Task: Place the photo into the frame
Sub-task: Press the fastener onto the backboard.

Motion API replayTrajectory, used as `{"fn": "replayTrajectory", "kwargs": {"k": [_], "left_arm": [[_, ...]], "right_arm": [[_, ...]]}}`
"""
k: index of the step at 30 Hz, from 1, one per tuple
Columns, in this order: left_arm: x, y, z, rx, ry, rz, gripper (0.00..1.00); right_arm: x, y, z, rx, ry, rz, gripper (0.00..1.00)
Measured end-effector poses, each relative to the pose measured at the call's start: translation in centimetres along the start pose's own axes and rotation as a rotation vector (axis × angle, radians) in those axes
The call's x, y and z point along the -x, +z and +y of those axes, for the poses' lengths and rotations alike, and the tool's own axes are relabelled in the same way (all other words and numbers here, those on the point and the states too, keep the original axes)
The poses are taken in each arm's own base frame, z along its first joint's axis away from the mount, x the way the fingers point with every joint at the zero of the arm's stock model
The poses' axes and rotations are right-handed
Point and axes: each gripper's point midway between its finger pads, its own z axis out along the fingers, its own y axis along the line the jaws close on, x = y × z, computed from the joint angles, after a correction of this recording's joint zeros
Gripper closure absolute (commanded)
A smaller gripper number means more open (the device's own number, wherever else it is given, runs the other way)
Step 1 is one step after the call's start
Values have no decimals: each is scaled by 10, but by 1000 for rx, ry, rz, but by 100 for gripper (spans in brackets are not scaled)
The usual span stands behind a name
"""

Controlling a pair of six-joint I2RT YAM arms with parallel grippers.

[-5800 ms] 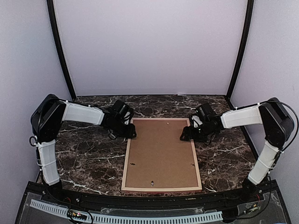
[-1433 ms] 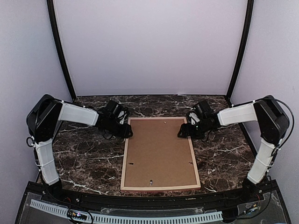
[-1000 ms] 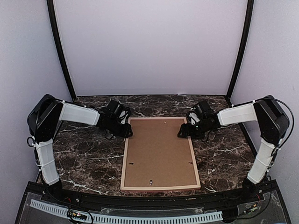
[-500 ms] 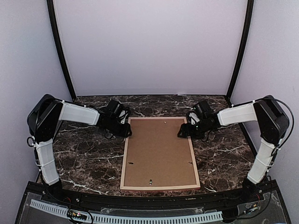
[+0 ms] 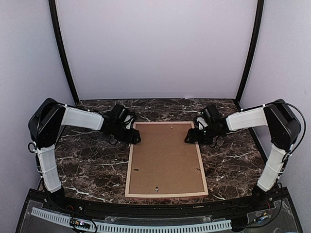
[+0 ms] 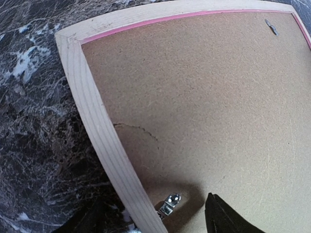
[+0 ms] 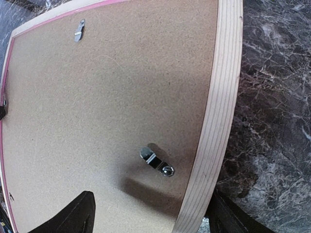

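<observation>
The metal clip sits between my open left fingers, so I should move nearer to me and grip the clear part of the frame's bar point(image 5: 131, 147) past the clip.
The frame point(image 5: 130, 170) lies face down mid-table, pale wood reverse up, with the brown backing board point(image 5: 166, 155) set in it. The photo is hidden. My left gripper point(image 5: 134, 137) is open and straddles the frame's left rail point(image 6: 97, 126) near the far corner, above a metal turn clip point(image 6: 167, 204). My right gripper point(image 5: 189, 137) is open and straddles the right rail point(image 7: 214, 126), beside another clip point(image 7: 156, 161). A thin pink line shows along the frame's inner edge in both wrist views.
The dark marble table point(image 5: 87, 165) runs out on both sides of the frame. Grey walls and black posts close it in at the back and sides. More clips point(image 5: 156, 190) sit along the board's edges.
Since the earliest frame the frame and both grippers have shifted a little toward the far left. In the last half second my left gripper has opened wider over the rail.
</observation>
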Motion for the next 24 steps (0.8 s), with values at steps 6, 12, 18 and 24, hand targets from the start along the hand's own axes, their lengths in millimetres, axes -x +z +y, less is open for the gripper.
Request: {"fn": "replayTrajectory", "kwargs": {"k": [6, 12, 18, 24], "left_arm": [[-3, -6, 0, -1, -11, 3, 28], [-7, -12, -1, -8, -32, 11, 40], [-22, -12, -1, -21, -51, 39, 48], [-28, -13, -1, -29, -60, 44, 58]], "right_arm": [[0, -1, -1, -6, -2, -6, 19], [2, -1, -5, -27, -7, -14, 19], [1, -1, -6, -36, -10, -14, 20], [3, -3, -13, -81, -15, -12, 20]]}}
